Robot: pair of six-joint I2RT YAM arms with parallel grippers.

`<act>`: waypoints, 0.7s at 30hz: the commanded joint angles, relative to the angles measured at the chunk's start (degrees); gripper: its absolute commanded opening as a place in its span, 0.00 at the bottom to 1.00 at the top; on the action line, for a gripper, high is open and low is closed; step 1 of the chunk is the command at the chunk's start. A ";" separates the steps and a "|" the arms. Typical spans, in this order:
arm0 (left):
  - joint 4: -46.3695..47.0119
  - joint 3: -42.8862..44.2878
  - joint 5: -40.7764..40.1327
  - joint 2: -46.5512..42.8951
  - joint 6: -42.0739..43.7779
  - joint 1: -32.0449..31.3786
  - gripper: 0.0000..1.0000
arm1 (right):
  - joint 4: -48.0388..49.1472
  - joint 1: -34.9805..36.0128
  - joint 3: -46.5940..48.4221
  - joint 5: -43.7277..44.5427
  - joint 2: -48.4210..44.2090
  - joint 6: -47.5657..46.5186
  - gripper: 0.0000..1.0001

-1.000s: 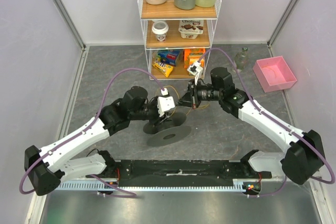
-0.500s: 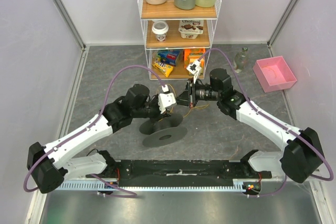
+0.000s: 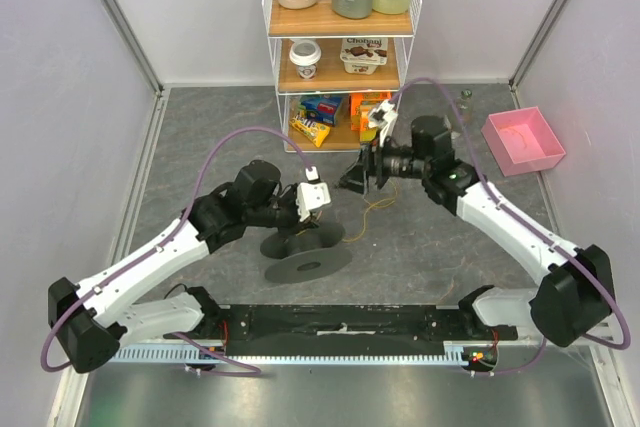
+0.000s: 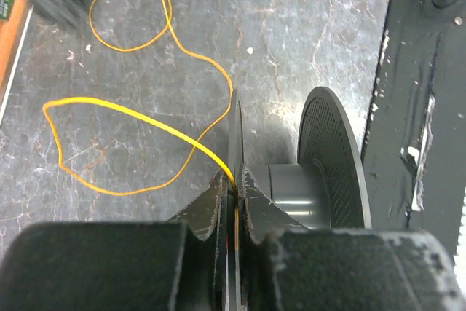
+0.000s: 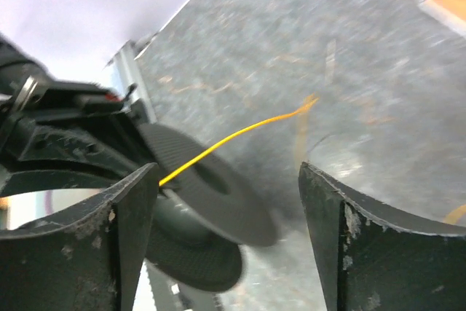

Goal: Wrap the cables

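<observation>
The robot's right gripper should close on the stretch of the cable (image 3: pixel 319 215) (image 5: pixel 237 135) that comes off the dark grey spool and lies on the table, some way from the left gripper.
The cable (image 4: pixel 131 111) is a thin yellow-orange wire lying in loose loops on the grey table, and it also shows faintly in the top view (image 3: pixel 378 209). One end runs up to the dark grey spool (image 3: pixel 305 252). My left gripper (image 4: pixel 234 183) is shut on the spool's thin flange (image 4: pixel 236 136), with the cable pinched in the same gap. The spool is tilted, one flange edge on the table. My right gripper (image 3: pixel 352 179) hangs open just up and right of the spool. In the right wrist view its fingers (image 5: pixel 331 216) stand wide, nothing between them, and the cable (image 5: pixel 233 140) and spool (image 5: pixel 211 194) lie beyond.
A white wire shelf rack (image 3: pixel 342 47) with bottles, cups and snack packs stands at the back centre. A pink tray (image 3: pixel 522 139) and a clear bottle (image 3: pixel 460 107) sit at the back right. The black base rail (image 3: pixel 340 325) runs along the near edge, with walls on both sides.
My right gripper has opened, let go of the cable and drawn back to the upper right. My left gripper has shut on the spool's flange and shifted the spool slightly left.
</observation>
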 commanded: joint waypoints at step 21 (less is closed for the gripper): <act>-21.41 11.74 6.42 -3.82 15.33 2.56 0.02 | -39.48 -10.09 5.95 0.33 6.06 -73.67 0.81</act>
